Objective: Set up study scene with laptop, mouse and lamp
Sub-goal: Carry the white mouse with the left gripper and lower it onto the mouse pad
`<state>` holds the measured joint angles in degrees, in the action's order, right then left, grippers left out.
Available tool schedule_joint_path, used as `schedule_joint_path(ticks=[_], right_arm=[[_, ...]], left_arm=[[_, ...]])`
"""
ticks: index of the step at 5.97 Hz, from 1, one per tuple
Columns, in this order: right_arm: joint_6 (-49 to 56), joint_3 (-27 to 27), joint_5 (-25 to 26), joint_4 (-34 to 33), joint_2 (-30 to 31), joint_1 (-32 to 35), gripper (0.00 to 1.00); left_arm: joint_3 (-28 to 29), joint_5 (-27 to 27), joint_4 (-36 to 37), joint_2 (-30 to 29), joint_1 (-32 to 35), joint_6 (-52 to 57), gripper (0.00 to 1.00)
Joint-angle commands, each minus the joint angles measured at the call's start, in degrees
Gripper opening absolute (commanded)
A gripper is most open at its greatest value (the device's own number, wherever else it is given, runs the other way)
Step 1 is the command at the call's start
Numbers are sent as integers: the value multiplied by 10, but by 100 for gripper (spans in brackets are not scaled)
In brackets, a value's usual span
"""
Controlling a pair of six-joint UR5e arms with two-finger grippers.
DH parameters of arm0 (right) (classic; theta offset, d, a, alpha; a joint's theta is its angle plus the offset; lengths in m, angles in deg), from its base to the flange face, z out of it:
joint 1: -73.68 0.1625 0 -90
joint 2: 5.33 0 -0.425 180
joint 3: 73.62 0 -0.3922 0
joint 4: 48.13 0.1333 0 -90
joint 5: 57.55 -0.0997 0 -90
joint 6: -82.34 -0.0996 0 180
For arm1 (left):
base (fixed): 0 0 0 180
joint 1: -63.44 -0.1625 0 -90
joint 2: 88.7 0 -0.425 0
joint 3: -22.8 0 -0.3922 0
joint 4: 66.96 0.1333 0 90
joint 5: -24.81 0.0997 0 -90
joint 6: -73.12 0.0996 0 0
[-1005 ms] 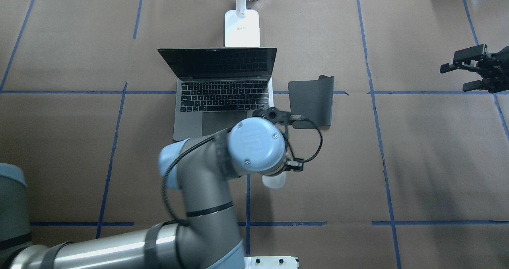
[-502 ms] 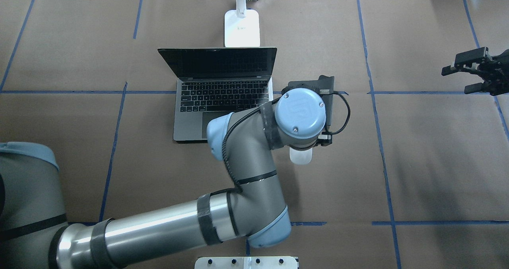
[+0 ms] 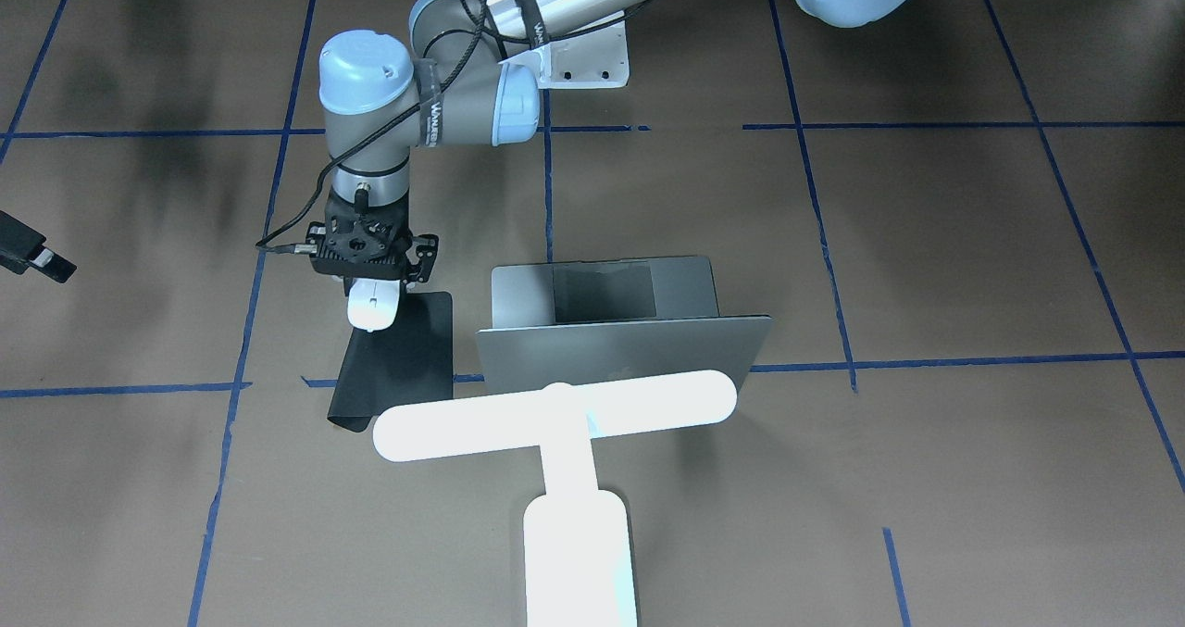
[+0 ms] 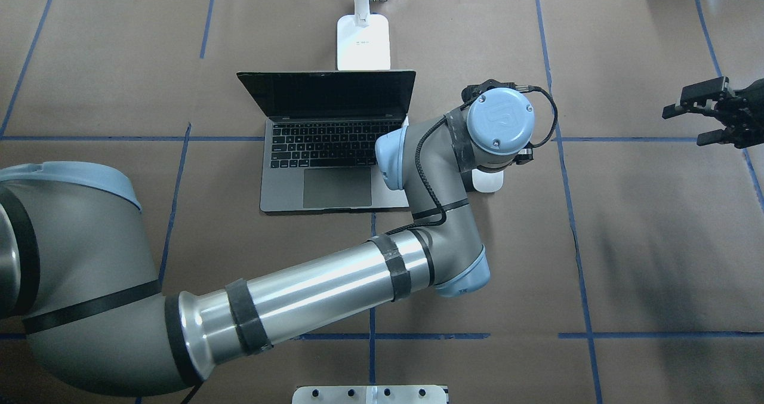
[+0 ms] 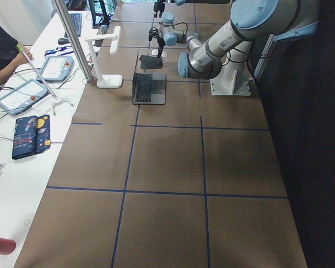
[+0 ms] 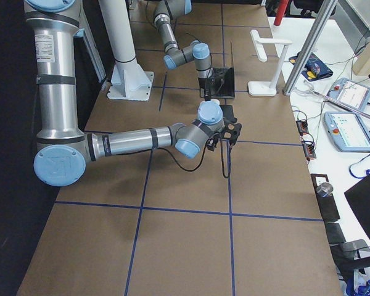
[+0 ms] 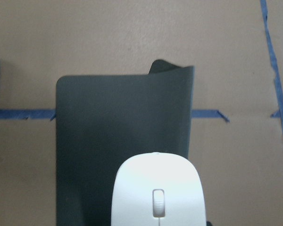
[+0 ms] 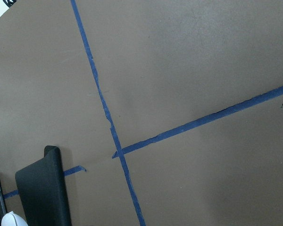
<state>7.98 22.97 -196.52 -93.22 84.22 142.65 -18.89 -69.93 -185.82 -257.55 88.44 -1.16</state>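
Observation:
I should set the white mouse down with my left gripper on the middle of the black mat [image 3: 389,370] [image 7: 132,121], beside the laptop.
My left gripper [image 3: 373,292] is shut on the white mouse [image 3: 372,309], which it holds over the robot-side end of the black mat [image 3: 400,358]. The left wrist view shows the mouse [image 7: 158,193] with the mat [image 7: 113,132] below and ahead of it. From overhead the wrist hides the gripper and only the mouse's rear [image 4: 488,182] shows. The silver-grey laptop [image 4: 334,147] stands open beside the mat. The white T-shaped lamp [image 3: 555,414] stands behind the laptop's screen. My right gripper [image 4: 683,126] is open and empty at the far right.
Brown paper with blue tape lines [image 4: 561,153] covers the table. The mat's far corner [image 7: 172,68] is curled up. A white bolted pedestal [image 3: 588,57] sits at the robot's base. Operators' tablets and cables [image 5: 39,78] lie on a side table beyond the lamp.
My left arm has carried the mouse forward and to the right, from the near middle of the table to over the mat. The right gripper has drifted slightly.

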Motion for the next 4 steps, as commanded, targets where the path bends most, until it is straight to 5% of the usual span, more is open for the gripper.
schedule_joint_path(ticks=[1,4], right_arm=[[0,-12,1,0,-4,-8,100],[0,-11,4,0,-3,-11,100]], left_arm=[[71,33,-51,-30,1,-3,5],[123,53,-99,-31,24,-32,6]])
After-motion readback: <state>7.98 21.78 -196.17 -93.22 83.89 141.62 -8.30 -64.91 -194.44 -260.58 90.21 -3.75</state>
